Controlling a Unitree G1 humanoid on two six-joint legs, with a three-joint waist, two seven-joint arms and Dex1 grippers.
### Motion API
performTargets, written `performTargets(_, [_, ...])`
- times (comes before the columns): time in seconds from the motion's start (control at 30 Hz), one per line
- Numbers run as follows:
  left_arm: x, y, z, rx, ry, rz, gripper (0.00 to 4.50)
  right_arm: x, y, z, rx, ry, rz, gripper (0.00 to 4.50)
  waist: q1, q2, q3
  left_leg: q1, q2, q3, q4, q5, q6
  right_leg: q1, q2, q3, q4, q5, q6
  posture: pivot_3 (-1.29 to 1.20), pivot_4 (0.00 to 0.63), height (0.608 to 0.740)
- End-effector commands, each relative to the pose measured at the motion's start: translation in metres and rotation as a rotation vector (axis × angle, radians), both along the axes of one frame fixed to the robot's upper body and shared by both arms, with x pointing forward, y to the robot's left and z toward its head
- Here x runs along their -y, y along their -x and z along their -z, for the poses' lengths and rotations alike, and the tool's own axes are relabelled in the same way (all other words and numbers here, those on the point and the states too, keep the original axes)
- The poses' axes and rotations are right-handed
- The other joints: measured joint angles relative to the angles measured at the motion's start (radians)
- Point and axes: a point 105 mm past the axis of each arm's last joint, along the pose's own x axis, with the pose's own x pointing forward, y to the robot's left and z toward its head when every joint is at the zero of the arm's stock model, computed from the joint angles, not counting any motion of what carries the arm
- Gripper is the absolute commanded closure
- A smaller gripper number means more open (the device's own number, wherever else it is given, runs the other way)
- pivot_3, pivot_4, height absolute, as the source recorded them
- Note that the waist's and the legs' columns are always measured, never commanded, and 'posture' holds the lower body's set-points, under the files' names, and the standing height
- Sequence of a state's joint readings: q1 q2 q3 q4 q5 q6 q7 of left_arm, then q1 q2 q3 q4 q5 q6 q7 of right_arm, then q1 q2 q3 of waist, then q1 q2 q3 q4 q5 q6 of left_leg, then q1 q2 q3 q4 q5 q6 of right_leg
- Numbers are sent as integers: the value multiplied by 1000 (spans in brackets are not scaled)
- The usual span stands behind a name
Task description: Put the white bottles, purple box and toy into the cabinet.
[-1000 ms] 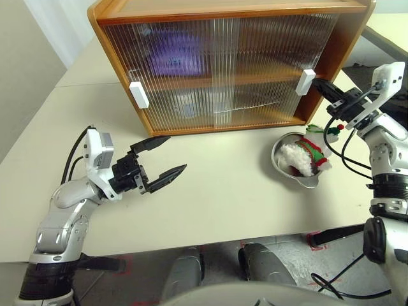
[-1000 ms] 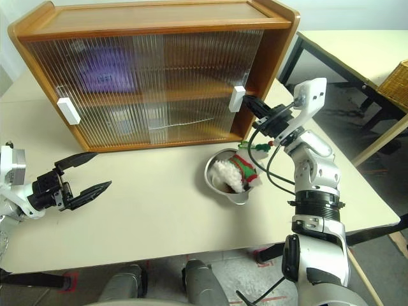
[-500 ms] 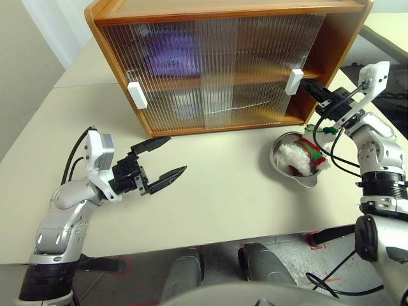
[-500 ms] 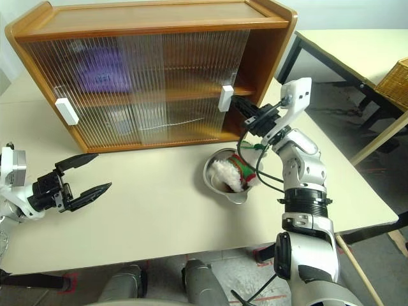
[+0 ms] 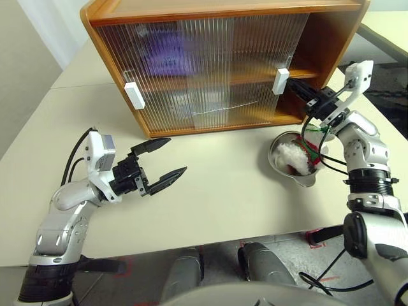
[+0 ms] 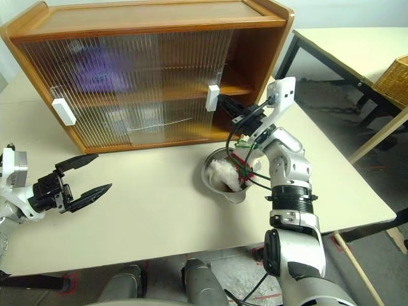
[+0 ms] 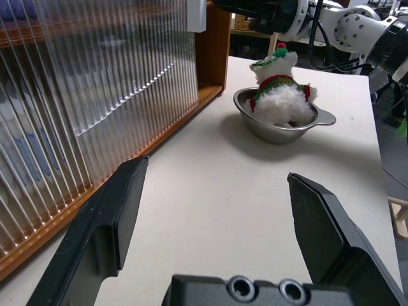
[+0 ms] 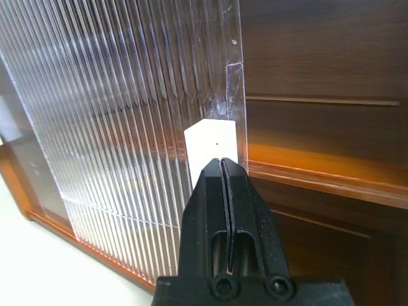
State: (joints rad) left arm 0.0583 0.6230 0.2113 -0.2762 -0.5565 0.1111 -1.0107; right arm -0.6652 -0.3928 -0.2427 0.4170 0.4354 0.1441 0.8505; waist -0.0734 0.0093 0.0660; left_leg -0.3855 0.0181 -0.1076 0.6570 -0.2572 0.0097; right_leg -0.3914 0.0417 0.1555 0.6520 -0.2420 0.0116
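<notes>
My right gripper needs to keep pushing the sliding door to the left. The door's white handle will then rest near the middle of the cabinet's front point(image 5: 238, 88) point(image 8: 118, 131).
The cabinet point(image 5: 217, 7) stands at the back of the table. My right gripper point(image 5: 294, 84) is shut, and its tip presses against the white handle point(image 8: 213, 143) of the right sliding door. The right end of the cabinet behind that door is open. The purple box point(image 5: 169, 54) shows as a blur behind the ribbed doors on the upper shelf. Pale blurred shapes point(image 5: 185, 105) on the lower shelf may be the white bottles; I cannot tell. The toy point(image 5: 299, 153) sits in a steel bowl point(image 5: 280, 167) under my right arm. My left gripper point(image 5: 176, 154) hovers open over the table, holding nothing.
The left door's white handle point(image 5: 131, 95) is near the cabinet's left end. Bare table point(image 5: 217, 197) lies between my left gripper and the bowl. Another table and a wicker basket point(image 6: 392, 80) stand off to the right.
My right gripper has moved left with the handle, sliding the right door leftward and widening the opening at the cabinet's right end. The left arm has stayed still.
</notes>
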Motion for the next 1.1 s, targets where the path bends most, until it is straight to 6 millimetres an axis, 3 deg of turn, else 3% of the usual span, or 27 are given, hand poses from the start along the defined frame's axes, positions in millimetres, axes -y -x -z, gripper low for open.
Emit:
performTargets(0.03, [2, 1, 4, -13, -11, 12, 0, -24, 2, -8, 18, -13, -78, 4463, -2, 0, 0, -1, 0, 0, 0, 0, 0, -1, 0, 0, 0, 0, 0, -52, 89, 740])
performTargets(0.37, [4, 0, 4, -12, -15, 15, 0, -51, 9, -13, 22, -45, -147, 4463, -3, 0, 0, -3, 4, 1, -1, 0, 0, -4, 3, 0, 0, 1, -2, -47, 94, 740])
performTargets(0.77, [3, 0, 4, -12, -32, 8, 0, -96, 21, -16, 9, -118, -268, 4463, 2, 1, 0, -6, 4, 0, -5, 0, 0, -8, 3, 0, 0, 0, -4, -35, 93, 740])
performTargets(0.97, [6, 2, 4, -17, -29, 12, 0, -106, 23, -18, 9, -130, -288, 4463, 14, 1, 0, -6, 5, 0, -7, 0, -1, -9, 3, -1, 0, -1, -5, -32, 93, 740])
performTargets(1.1, [7, 1, 4, -17, -28, 12, 0, -102, 22, -17, 9, -123, -280, 4463, 20, 0, 0, -6, 5, 0, -7, 0, -1, -9, 3, -1, 0, -1, -6, -28, 87, 740])
